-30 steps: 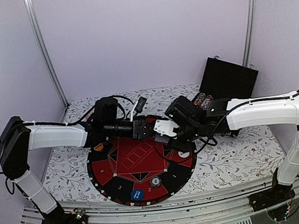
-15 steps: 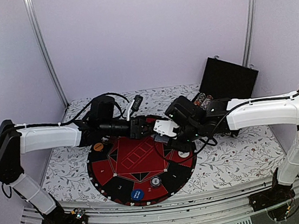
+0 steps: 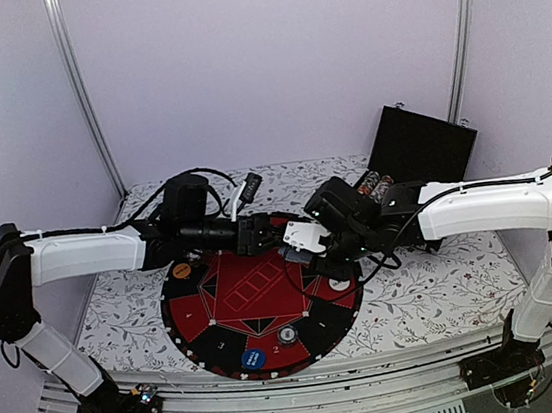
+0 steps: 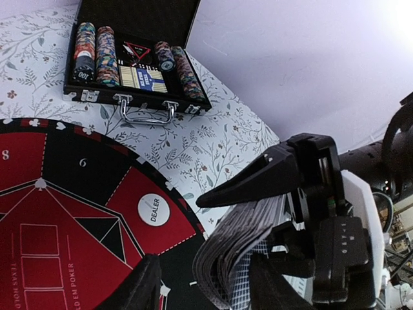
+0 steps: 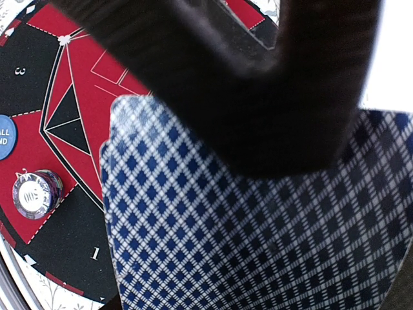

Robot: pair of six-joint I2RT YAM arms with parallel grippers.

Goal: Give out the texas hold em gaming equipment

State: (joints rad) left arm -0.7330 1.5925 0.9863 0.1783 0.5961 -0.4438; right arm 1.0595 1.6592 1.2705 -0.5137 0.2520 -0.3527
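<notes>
The deck's whole bent edge is between my left gripper's fingers, so my left gripper will pinch only the outer blue-backed cards [image 4: 241, 285] and peel them off the deck.
My right gripper [image 3: 303, 239] is shut on a deck of playing cards [image 3: 307, 233] over the far edge of the round red and black poker mat [image 3: 222, 344]. In the right wrist view the deck's blue diamond back [image 5: 213, 219] fills the frame under my dark finger [image 5: 245, 84]. My left gripper [image 3: 266, 236] is open right beside the deck. In the left wrist view its fingers [image 4: 139, 287] stand either side of the deck's bent edge [image 4: 235, 248]. On the mat lie an orange disc [image 3: 181, 271], a blue disc [image 3: 254, 358], a white dealer disc [image 3: 339, 283] and a short stack of poker chips [image 3: 288, 335].
An open black case [image 3: 424, 143] with rows of chips [image 4: 97, 55] and a card box stands at the back right on the floral tablecloth [image 3: 438, 297]. Both arms cross over the mat's far half.
The left arm's elbow has swung out to the left while its gripper stays by the deck. The right arm and the deck have not moved.
</notes>
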